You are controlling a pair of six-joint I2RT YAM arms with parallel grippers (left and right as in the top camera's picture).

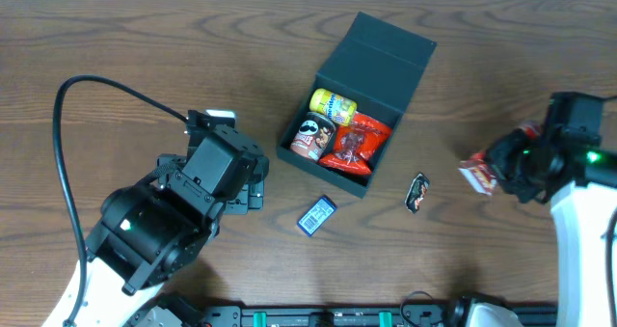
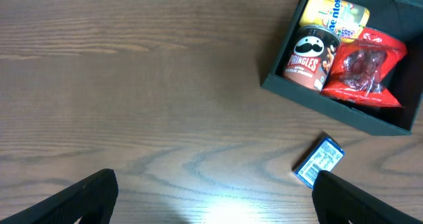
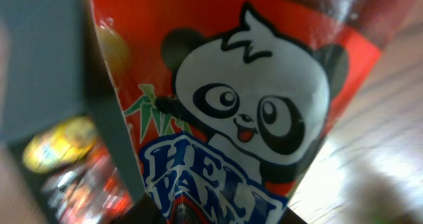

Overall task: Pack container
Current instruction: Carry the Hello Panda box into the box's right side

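Observation:
My right gripper is going to let go of the red Hello Panda box on the red snack bag (image 1: 353,149) (image 3: 99,196), beside the Pringles can.
The dark container (image 1: 386,71) sits open at centre with its lid flap tilted back; it also shows in the left wrist view (image 2: 337,108). Inside lie a yellow can (image 1: 333,105), a Pringles can (image 1: 311,137) and a red snack bag (image 1: 355,142). My right gripper (image 1: 494,165) is shut on a red Hello Panda box (image 3: 244,112) and holds it right of the container. My left gripper (image 2: 211,197) is open and empty over bare table, left of the container. A small blue packet (image 1: 316,215) lies in front of the container, close to my left gripper's right finger (image 2: 319,161).
A small dark wrapped sweet (image 1: 417,192) lies on the wooden table (image 1: 145,47) between the container and my right gripper. A black cable (image 1: 72,124) loops over the left arm.

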